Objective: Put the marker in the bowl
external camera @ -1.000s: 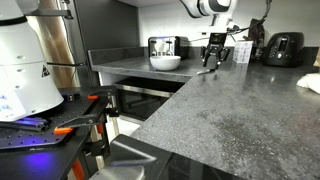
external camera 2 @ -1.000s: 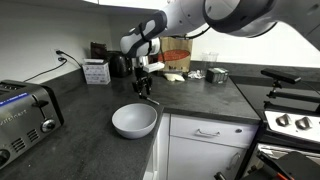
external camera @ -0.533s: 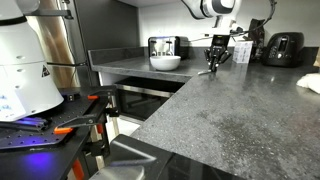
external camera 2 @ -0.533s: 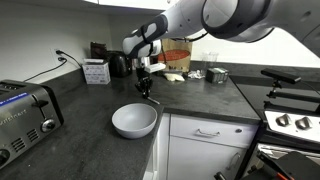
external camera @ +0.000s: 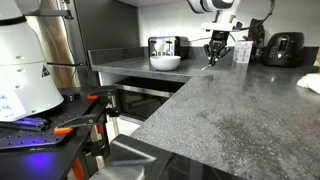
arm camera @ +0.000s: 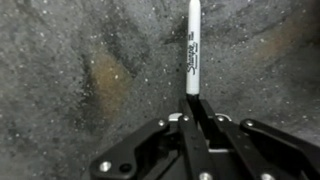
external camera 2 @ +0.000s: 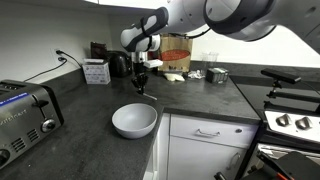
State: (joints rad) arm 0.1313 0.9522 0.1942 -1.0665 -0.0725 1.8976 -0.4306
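Next, I release the marker inside the round white bowl [external camera: 164, 59] in front of the black-and-silver toaster. The marker is still just above the speckled counter.
In the wrist view the marker [arm camera: 192, 45] is a thin pen with a white body, dark lettering and a dark lower end. It sticks out straight ahead from my gripper [arm camera: 193, 100], whose two black fingers are shut on its lower end, above the speckled grey counter. In both exterior views the gripper [external camera: 215, 58] [external camera 2: 141, 86] hangs point down just above the counter. The round white bowl [external camera 2: 134, 121] [external camera: 166, 62] sits on the counter, nearer the front edge than the gripper in an exterior view. It looks empty.
A black-and-silver toaster [external camera 2: 24, 116] stands at the counter's left end. A white box [external camera 2: 97, 71], dark appliances and a glass cup [external camera 2: 217, 74] line the back wall. A stove [external camera 2: 292, 121] lies to the right. A black appliance [external camera: 283, 48] stands beyond the arm.
The jaws have closed from open onto the marker, and the gripper has risen slightly off the counter with it. The bowl has not moved.
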